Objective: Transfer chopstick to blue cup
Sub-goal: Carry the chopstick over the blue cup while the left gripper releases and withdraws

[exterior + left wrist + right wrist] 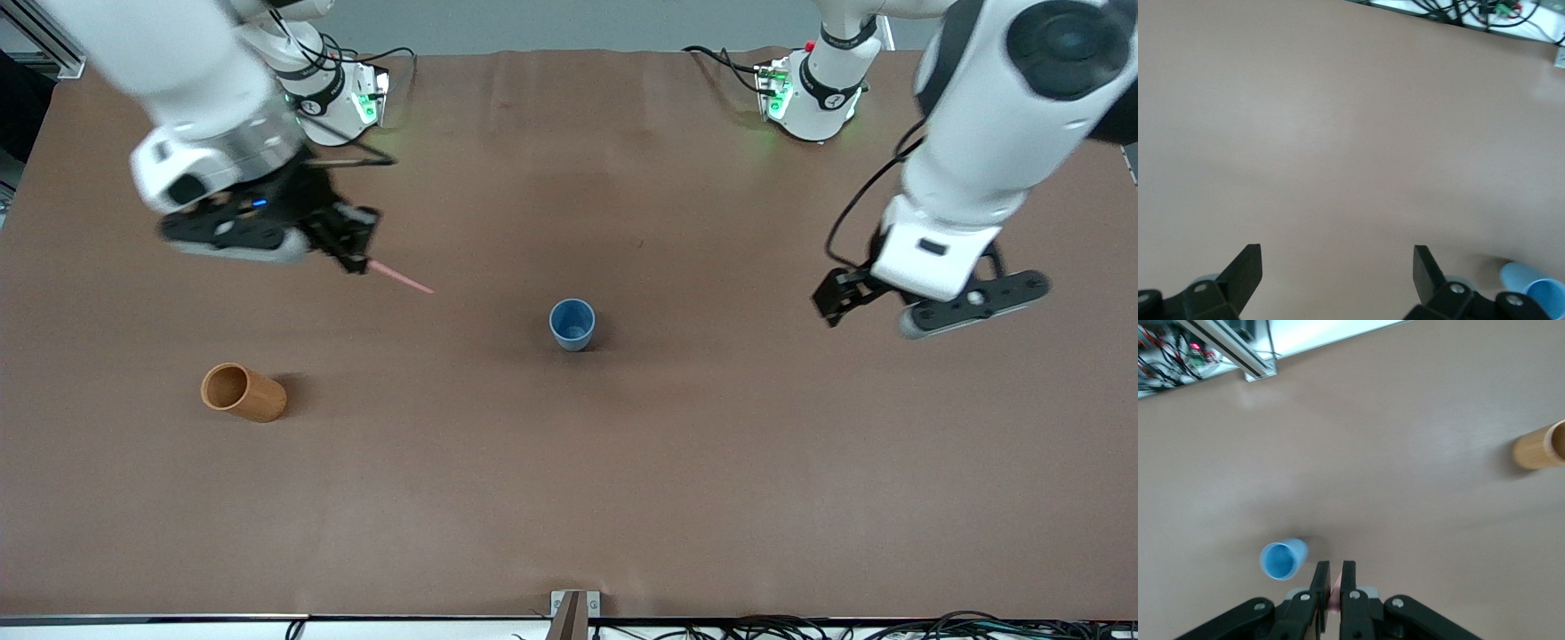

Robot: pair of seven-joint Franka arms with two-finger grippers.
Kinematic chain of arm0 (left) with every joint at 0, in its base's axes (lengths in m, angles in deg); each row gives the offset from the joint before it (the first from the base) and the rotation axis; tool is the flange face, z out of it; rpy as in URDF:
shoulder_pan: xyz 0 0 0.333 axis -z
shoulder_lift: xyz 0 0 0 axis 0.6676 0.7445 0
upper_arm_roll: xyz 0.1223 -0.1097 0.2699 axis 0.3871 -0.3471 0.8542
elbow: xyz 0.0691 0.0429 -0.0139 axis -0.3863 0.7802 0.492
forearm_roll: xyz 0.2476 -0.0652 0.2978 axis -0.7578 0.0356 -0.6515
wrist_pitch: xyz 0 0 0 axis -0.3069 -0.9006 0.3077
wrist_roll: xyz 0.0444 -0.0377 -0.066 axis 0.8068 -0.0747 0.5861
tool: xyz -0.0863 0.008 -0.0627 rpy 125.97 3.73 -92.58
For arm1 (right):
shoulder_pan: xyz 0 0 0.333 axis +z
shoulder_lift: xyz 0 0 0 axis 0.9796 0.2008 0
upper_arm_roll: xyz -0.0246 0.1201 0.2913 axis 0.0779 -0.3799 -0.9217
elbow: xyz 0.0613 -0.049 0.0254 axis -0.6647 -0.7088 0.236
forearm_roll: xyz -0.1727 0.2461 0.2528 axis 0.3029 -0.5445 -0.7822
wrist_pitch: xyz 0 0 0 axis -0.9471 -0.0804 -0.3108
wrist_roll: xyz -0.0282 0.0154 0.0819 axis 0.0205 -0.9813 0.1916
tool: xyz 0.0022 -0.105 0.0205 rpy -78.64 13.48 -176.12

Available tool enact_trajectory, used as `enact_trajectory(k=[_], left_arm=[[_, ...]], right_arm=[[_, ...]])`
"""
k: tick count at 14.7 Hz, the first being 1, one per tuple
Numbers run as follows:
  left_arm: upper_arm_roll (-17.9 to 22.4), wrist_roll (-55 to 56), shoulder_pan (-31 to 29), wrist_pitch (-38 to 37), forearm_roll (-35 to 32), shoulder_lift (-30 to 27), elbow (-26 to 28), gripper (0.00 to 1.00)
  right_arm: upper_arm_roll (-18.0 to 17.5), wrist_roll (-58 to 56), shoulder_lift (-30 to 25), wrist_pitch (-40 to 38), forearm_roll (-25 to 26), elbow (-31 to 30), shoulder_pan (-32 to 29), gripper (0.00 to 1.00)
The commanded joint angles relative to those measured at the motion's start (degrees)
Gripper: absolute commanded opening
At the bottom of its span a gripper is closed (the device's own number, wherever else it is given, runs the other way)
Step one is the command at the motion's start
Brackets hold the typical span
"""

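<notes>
I should let go of the pale pink chopstick with my right gripper inside the opening of the blue cup [571, 322] [1279, 561].
My right gripper [357, 263] is shut on the pale pink chopstick [402, 279] and holds it up over the table toward the right arm's end, its free end slanting toward the blue cup [572, 324]. In the right wrist view the stick [1335, 592] shows pinched between the fingers [1319, 587], with the blue cup [1280, 560] upright on the table beside them. My left gripper [834, 307] is open and empty, up over the table at the left arm's end; in the left wrist view its fingers [1245, 270] stand wide apart and the cup [1537, 291] shows at the corner.
An orange-brown wooden cylinder [242, 392] stands upright toward the right arm's end, nearer to the front camera than the cup; it also shows in the right wrist view [1541, 445]. Cables run along the table's front edge [800, 622].
</notes>
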Motion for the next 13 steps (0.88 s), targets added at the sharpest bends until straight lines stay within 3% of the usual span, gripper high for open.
enact_trajectory(k=[1, 5, 8, 11, 13], left_arm=[[-0.6, -5.9, -2.4, -4.9, 0.2, -3.5, 0.3, 1.0], [-0.8, -14.6, -8.2, -9.3, 4.7, -4.9, -2.3, 1.0], [-0.5, -19.0, -9.0, -9.8, 5.8, -6.6, -2.0, 1.0], [-0.3, -24.3, -9.7, -12.5, 6.1, -7.4, -1.8, 1.0], [2.8, -29.2, -8.6, -12.7, 7.0, -9.1, -0.1, 1.0]], right_arm=[[-7.1, 11.6, 5.1, 4.8, 9.2, 0.0, 0.3, 0.0], [-12.2, 18.9, 11.0, 8.5, 17.0, 0.0, 3.2, 0.0], [-12.3, 21.5, 16.2, 9.9, 22.3, 0.2, 7.3, 0.0], [-12.3, 21.6, 18.5, 10.3, 24.3, 0.1, 9.8, 0.0], [-12.3, 24.0, 19.4, 10.3, 26.2, 0.1, 10.8, 0.0]])
